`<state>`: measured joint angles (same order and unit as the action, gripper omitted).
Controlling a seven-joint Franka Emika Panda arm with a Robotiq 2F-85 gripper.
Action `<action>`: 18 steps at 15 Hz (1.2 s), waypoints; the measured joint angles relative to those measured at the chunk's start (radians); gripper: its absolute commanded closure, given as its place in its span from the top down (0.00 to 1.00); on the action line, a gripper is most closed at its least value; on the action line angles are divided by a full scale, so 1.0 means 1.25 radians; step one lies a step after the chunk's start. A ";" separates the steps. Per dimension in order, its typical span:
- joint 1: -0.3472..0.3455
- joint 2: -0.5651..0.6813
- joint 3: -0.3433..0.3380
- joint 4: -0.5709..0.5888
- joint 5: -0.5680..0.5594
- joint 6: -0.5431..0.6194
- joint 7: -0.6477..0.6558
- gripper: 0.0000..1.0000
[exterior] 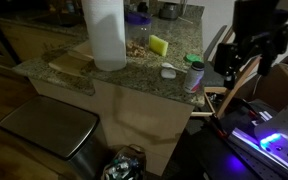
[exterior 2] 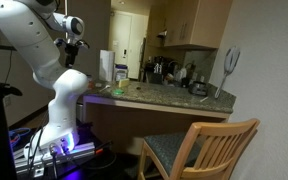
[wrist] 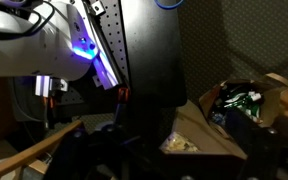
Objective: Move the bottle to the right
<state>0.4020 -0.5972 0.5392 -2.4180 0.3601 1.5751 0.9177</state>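
Note:
The top of the bottle (exterior: 197,67) at the corner of the granite counter is the next place my gripper will go to and close.
The bottle (exterior: 194,76) is small and pale with a reddish label band. It stands upright near the corner of the granite counter (exterior: 134,78), next to a small flat white disc (exterior: 168,71). My gripper (exterior: 240,64) hangs in the air off the counter's end, above and to the side of the bottle and well apart from it. It is also raised high beside the counter in an exterior view (exterior 2: 81,40). The wrist view is dark; it shows my base, a bag on the floor and not the bottle. The jaws are wide open and empty.
A tall white paper towel roll (exterior: 106,35), a yellow sponge (exterior: 159,45) and a wooden board (exterior: 72,63) are on the counter. A metal bin (exterior: 49,130) stands below it. A wooden chair (exterior 2: 199,150) stands in front of the counter.

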 measured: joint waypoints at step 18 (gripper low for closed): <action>-0.075 -0.273 0.140 -0.001 0.035 -0.127 0.278 1.00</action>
<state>0.3088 -0.9384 0.7140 -2.4189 0.4040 1.4167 1.2648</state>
